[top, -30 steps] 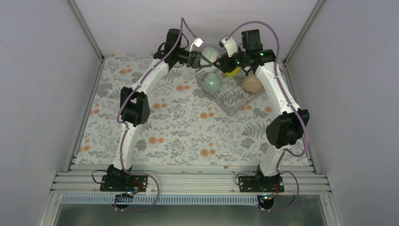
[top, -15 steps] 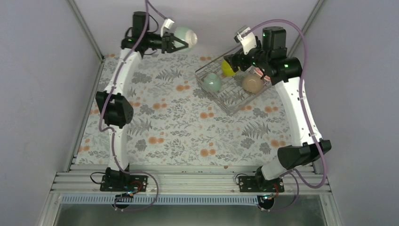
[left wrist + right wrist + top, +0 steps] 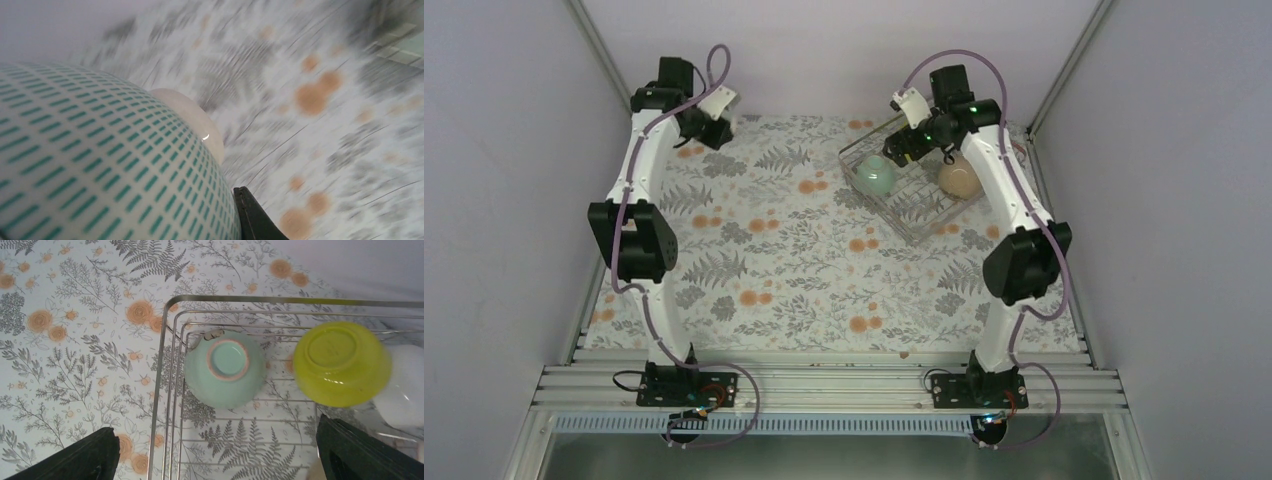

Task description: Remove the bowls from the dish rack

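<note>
I need to set the white bowl, now held above the mat, on the floral mat point(image 3: 697, 178) beside the grey flower, near my left gripper's arm.
In the left wrist view a pale bowl with green dashes point(image 3: 100, 160) and a cream foot fills the lower left of the frame. One black finger point(image 3: 252, 217) presses its side. My left gripper point(image 3: 709, 128) is shut on it at the far left back corner, above the mat. The bowl is hidden in the top view. My right gripper point(image 3: 220, 460) is open above the wire dish rack point(image 3: 170, 390), also seen from the top point(image 3: 902, 140). In the dish rack point(image 3: 916, 218) a mint green bowl point(image 3: 225, 367) point(image 3: 875, 175) and a yellow-green bowl point(image 3: 340, 362) lie upside down. A cream bowl point(image 3: 960, 178) sits at the right.
The floral mat point(image 3: 804, 260) covers the table. Grey walls stand close on the left, back and right. The rack stands at the back right, near the wall. A pale rounded shape point(image 3: 405, 390) shows at the right edge of the right wrist view.
My left arm swung the patterned bowl away from the rack to the far left corner. My right gripper moved back over the rack, above the mint and yellow-green bowls.
</note>
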Robot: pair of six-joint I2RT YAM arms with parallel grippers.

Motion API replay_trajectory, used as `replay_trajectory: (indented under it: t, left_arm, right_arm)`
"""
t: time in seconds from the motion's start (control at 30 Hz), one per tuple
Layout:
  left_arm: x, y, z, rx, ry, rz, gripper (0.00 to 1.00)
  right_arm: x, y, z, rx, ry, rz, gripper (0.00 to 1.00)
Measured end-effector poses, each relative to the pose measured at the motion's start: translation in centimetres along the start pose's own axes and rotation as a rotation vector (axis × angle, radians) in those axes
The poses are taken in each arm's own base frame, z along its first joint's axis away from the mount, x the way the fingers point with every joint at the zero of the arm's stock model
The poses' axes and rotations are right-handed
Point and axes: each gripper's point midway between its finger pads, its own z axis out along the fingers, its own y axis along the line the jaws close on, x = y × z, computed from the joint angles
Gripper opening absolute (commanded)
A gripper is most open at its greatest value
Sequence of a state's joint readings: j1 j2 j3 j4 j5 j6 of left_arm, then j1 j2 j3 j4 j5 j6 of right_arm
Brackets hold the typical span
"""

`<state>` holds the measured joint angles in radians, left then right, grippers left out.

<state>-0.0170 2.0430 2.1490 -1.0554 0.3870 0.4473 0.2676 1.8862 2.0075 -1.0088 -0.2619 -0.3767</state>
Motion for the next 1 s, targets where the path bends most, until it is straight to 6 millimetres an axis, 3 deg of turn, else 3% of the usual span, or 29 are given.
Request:
replay_trajectory:
  t: [0.1, 0.23, 0.4, 0.6, 0.7, 1.0]
  left_arm:
    - [5.3, 3.5, 1.4, -0.124, 0.163, -0.022, 0.02]
    - [11.0, 7.1, 2.3, -0.246, 0.338, -0.023, 0.02]
    - [15.6, 11.6, 3.5, -0.354, 0.486, -0.017, 0.02]
    - [20.5, 15.2, 6.1, -0.391, 0.627, -0.042, 0.02]
    - [22.1, 16.0, 6.8, -0.404, 0.681, -0.037, 0.02]
    - [22.7, 17.2, 6.8, -0.472, 0.732, -0.002, 0.02]
  right_arm:
    - [-0.5, -0.3, 1.6, -0.024, 0.012, 0.013, 0.96]
    - [-1.5, -0.8, 1.9, -0.019, -0.006, 0.008, 0.97]
    - [-1.7, -1.1, 2.9, -0.019, -0.003, 0.016, 0.98]
    - [0.7, -1.0, 7.2, -0.077, 0.077, 0.082, 0.99]
    - [1.4, -0.9, 8.2, -0.087, 0.103, 0.098, 1.00]
    - [1.5, -0.9, 8.2, -0.087, 0.104, 0.106, 1.00]
